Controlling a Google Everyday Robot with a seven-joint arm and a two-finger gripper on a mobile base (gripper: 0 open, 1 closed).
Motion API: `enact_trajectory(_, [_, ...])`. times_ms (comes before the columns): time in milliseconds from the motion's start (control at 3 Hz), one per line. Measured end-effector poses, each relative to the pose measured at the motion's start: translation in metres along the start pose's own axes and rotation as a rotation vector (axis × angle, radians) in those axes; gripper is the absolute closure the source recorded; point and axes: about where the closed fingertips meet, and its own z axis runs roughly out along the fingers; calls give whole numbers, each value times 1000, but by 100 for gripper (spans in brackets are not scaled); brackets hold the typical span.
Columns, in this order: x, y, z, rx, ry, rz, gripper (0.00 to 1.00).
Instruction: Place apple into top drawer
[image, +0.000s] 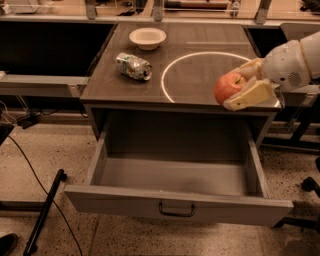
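Note:
The apple, now in the air above the tabletop, will be released by my gripper on the grey bottom of the top drawer, just behind the drawer's small dark handle (177, 172).
My gripper (243, 84) comes in from the right and is shut on the red-orange apple (228, 87). It holds the apple in the air above the front right part of the dark tabletop (195, 45), near the table's front edge. The top drawer (175, 175) is pulled wide open below the tabletop. Its grey inside is bare and its front panel carries a small dark handle (177, 209). The apple is above and slightly behind the drawer's right end.
A crushed silver-green can (133, 66) lies on the left of the tabletop. A white bowl (147, 37) stands at the back. A white circle (210, 77) is marked on the top. A dark pole (45, 212) and cables lie on the floor at left.

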Motion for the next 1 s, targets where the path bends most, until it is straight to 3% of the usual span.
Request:
enact_trajectory(333, [2, -8, -11, 76, -38, -9, 100])
enact_trajectory(667, [24, 11, 41, 74, -51, -2, 100])
enact_trajectory(1000, [79, 52, 105, -55, 8, 30, 100])
